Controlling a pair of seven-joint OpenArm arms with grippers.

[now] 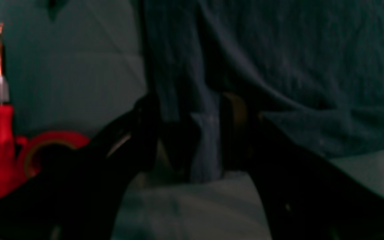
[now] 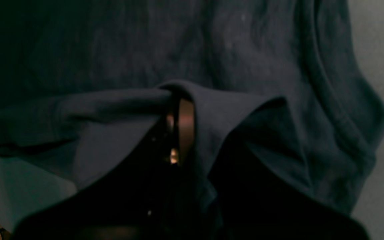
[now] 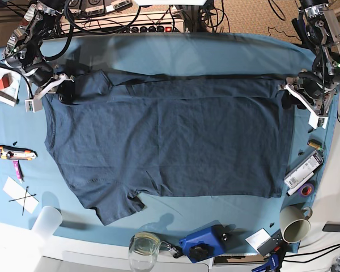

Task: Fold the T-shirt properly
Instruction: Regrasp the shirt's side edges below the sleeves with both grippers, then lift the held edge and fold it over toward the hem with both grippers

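Next, my left gripper pinches that end (image 1: 207,124) of the T-shirt's folded part, as its open fingers leave it loose, before both grippers pull the folded part over.
The dark navy T-shirt (image 3: 164,136) lies spread across the teal tablecloth (image 3: 215,56), with its far edge folded over into a band. At the shirt's far corner on the base view's left, my right gripper (image 3: 65,90) is shut on a raised fold of cloth. In the right wrist view the fabric drapes over that gripper (image 2: 178,110). On the base view's right, my left gripper (image 3: 288,95) is at the shirt's other far corner. Its black fingers (image 1: 145,126) stand apart in the left wrist view, a strip of the T-shirt (image 1: 205,146) hanging loose between them.
A red screwdriver (image 1: 0,133) and a red tape roll (image 1: 50,146) lie beside the left gripper. Along the near edge stand a mug (image 3: 294,224), a glass (image 3: 144,246) and a blue tool (image 3: 207,243). A utility knife (image 3: 14,152) lies at the left and a marker (image 3: 303,170) at the right.
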